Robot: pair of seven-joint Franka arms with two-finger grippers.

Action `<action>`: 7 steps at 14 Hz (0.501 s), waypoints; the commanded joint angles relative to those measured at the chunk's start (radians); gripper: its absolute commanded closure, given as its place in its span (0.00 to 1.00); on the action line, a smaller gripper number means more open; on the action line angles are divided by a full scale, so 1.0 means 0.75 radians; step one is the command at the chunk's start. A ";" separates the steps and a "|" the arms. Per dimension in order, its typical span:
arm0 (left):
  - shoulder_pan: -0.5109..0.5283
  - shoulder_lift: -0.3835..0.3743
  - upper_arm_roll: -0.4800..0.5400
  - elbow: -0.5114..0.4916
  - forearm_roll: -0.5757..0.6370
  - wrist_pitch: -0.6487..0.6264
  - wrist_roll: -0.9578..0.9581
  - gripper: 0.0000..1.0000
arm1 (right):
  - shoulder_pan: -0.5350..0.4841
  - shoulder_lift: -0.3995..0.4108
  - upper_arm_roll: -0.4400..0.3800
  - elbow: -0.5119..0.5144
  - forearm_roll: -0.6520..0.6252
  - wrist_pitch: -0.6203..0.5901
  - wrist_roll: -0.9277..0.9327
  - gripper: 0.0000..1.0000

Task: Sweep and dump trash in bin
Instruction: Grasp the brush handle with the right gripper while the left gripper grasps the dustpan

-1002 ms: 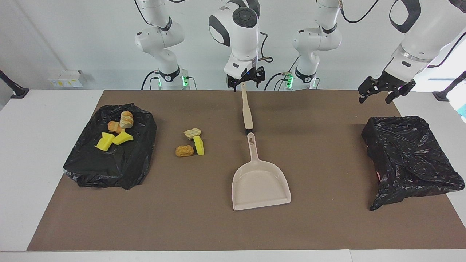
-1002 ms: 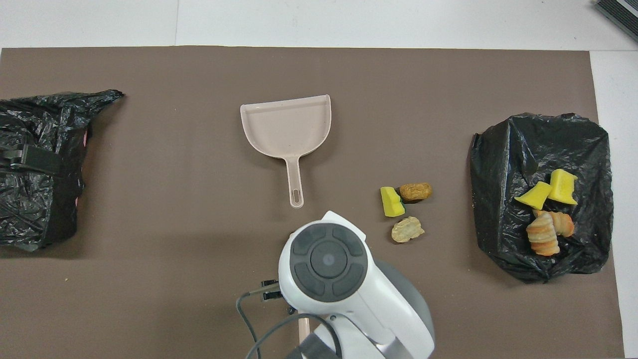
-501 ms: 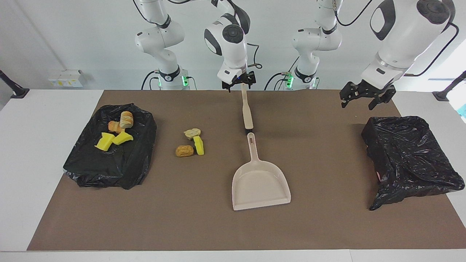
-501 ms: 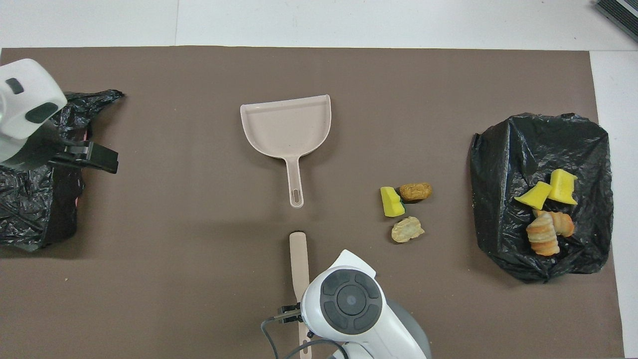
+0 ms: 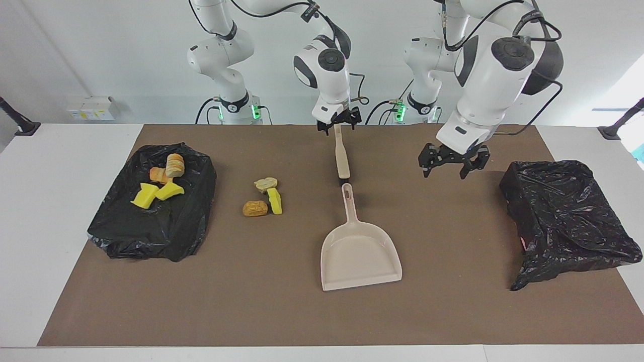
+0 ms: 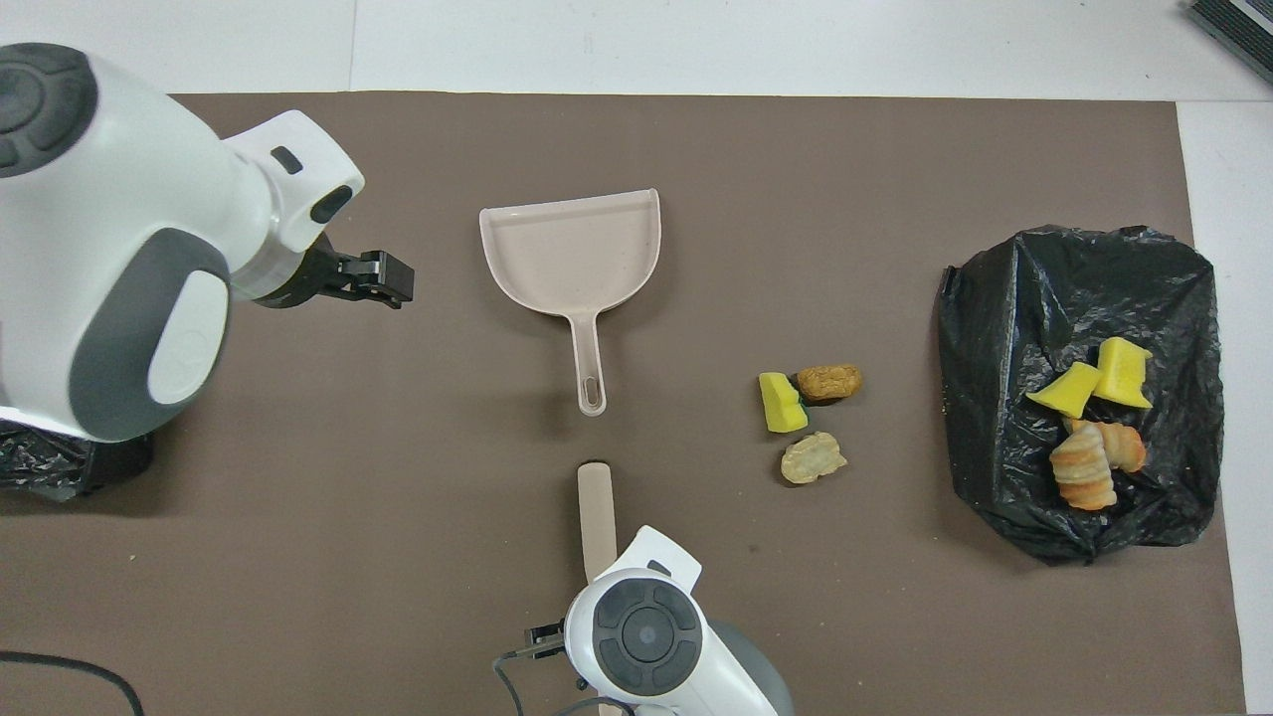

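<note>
Next, I close my left gripper on the handle (image 6: pixel 588 365) of the beige dustpan to move it toward the trash.
Three pieces of trash lie on the brown mat: a yellow sponge wedge (image 5: pixel 274 200) (image 6: pixel 782 402), a brown lump (image 5: pixel 255 208) (image 6: pixel 829 382) and a pale lump (image 5: pixel 265 184) (image 6: pixel 813 457). Several more (image 5: pixel 160 181) (image 6: pixel 1089 418) rest on the black bag-lined bin (image 5: pixel 151 231) at the right arm's end. The beige dustpan (image 5: pixel 359 251) (image 6: pixel 577 249) lies mid-mat, handle toward the robots, in line with the beige brush (image 5: pixel 341 156) (image 6: pixel 596 512). My right gripper (image 5: pixel 338 125) hangs open at the brush handle's robot-side end. My left gripper (image 5: pixel 448 170) (image 6: pixel 373 278) is open over bare mat beside the dustpan.
A second black bag-lined bin (image 5: pixel 563 216) sits at the left arm's end of the mat (image 5: pixel 453 311), partly hidden under my left arm in the overhead view. White tabletop (image 5: pixel 50 226) borders the mat.
My left gripper has swung from over the bin at its end toward the middle and come lower. My right gripper has come down at the brush handle's end. Trash, dustpan and brush lie unmoved.
</note>
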 commanded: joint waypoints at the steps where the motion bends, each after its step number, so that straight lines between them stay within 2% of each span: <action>1: -0.093 0.106 0.019 0.027 0.030 0.066 -0.119 0.00 | 0.005 -0.013 -0.007 -0.052 0.027 0.041 -0.004 0.00; 2: -0.116 0.161 0.019 0.060 0.030 0.089 -0.174 0.00 | 0.005 -0.015 -0.007 -0.062 0.027 0.045 -0.006 0.00; 4: -0.167 0.206 0.019 0.072 0.034 0.152 -0.258 0.00 | 0.005 -0.013 -0.007 -0.075 0.027 0.065 -0.004 0.16; 6: -0.214 0.245 0.019 0.066 0.050 0.189 -0.287 0.00 | 0.009 -0.007 -0.007 -0.085 0.027 0.080 0.002 0.26; 7: -0.236 0.265 0.019 0.066 0.061 0.198 -0.291 0.00 | 0.015 -0.005 -0.007 -0.083 0.027 0.080 0.004 0.43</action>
